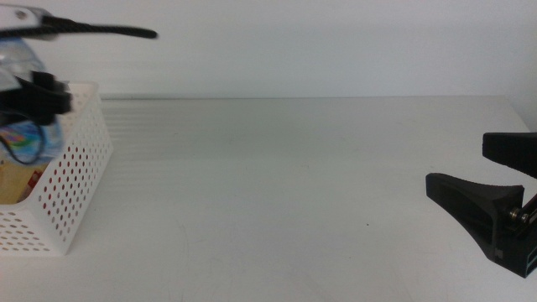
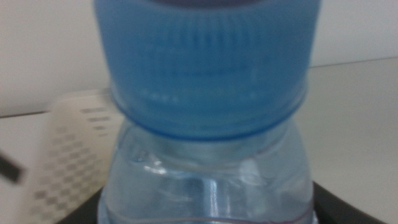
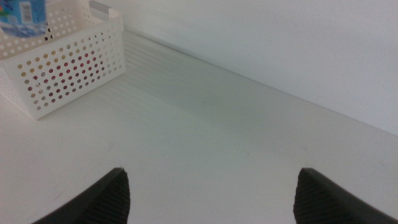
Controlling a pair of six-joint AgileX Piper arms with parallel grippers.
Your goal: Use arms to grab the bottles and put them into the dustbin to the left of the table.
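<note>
My left gripper should set the water bottle, now held higher than the dustbin's rim, down between the yellow bottle and the red thing (image 1: 32, 169) in the dustbin.
My left gripper (image 1: 38, 94) is shut on the clear blue-capped water bottle (image 1: 32, 138) and holds it over the white perforated basket (image 1: 80, 168) at the table's left end. The bottle's lower part sits at about rim height. In the left wrist view the blue cap (image 2: 208, 68) fills the picture, with the dark jaws on either side of the body. A yellow bottle (image 1: 15, 183) lies inside the basket, and something red (image 3: 62, 78) shows through its holes. My right gripper (image 1: 497, 172) waits open at the right edge, its jaws wide apart (image 3: 211, 199).
The off-white table (image 1: 277, 193) stretches between the basket and the right gripper, with a pale wall behind it. A thick black cable (image 1: 101, 32) runs from the left arm above the basket.
</note>
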